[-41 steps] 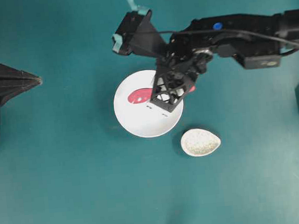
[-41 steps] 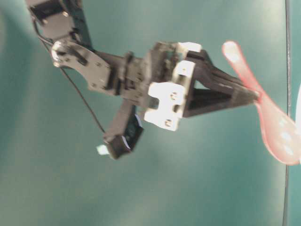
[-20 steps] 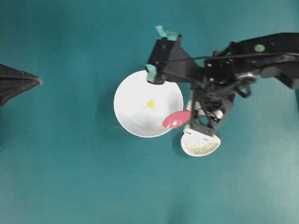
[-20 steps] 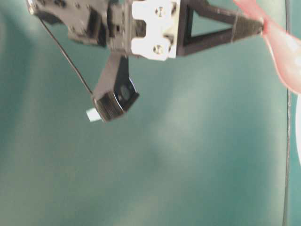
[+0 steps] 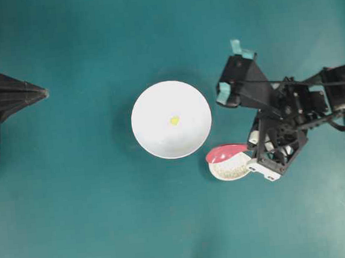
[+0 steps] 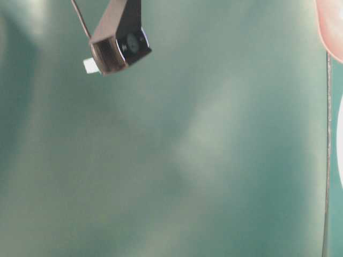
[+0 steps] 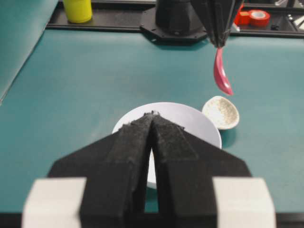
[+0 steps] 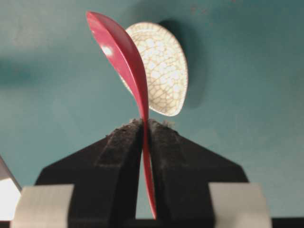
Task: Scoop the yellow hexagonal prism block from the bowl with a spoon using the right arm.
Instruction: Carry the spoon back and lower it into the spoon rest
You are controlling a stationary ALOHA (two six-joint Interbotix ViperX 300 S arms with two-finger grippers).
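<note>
Next, I set the pink-red spoon down with my right gripper on the speckled spoon rest (image 5: 242,163) (image 8: 164,89) near the white bowl.
The white bowl (image 5: 152,106) stands mid-table with the tiny yellow hexagonal prism block (image 5: 175,121) lying on its floor. To its right my right gripper (image 5: 251,150) is shut on the handle of the pink-red spoon (image 5: 225,154). The scoop hangs empty above a speckled spoon rest (image 5: 230,168). In the right wrist view the spoon (image 8: 121,52) is pinched edge-on between the pads of the right gripper (image 8: 144,124). My left gripper (image 5: 41,92) rests shut at the far left, pointing at the bowl (image 7: 199,124); its fingers (image 7: 135,142) hide the block in that view.
The spoon rest (image 7: 221,112) sits just right of the bowl, under the hanging spoon (image 7: 221,76). A yellow cylinder (image 7: 78,9) and red tape rolls (image 7: 251,17) lie beyond the table's far edge. The right wrist camera (image 6: 120,43) shows in the table-level view.
The right arm carried the spoon out of the bowl and rightward, ending over the spoon rest. The yellow block stayed in the bowl and now shows. The left arm has not moved.
</note>
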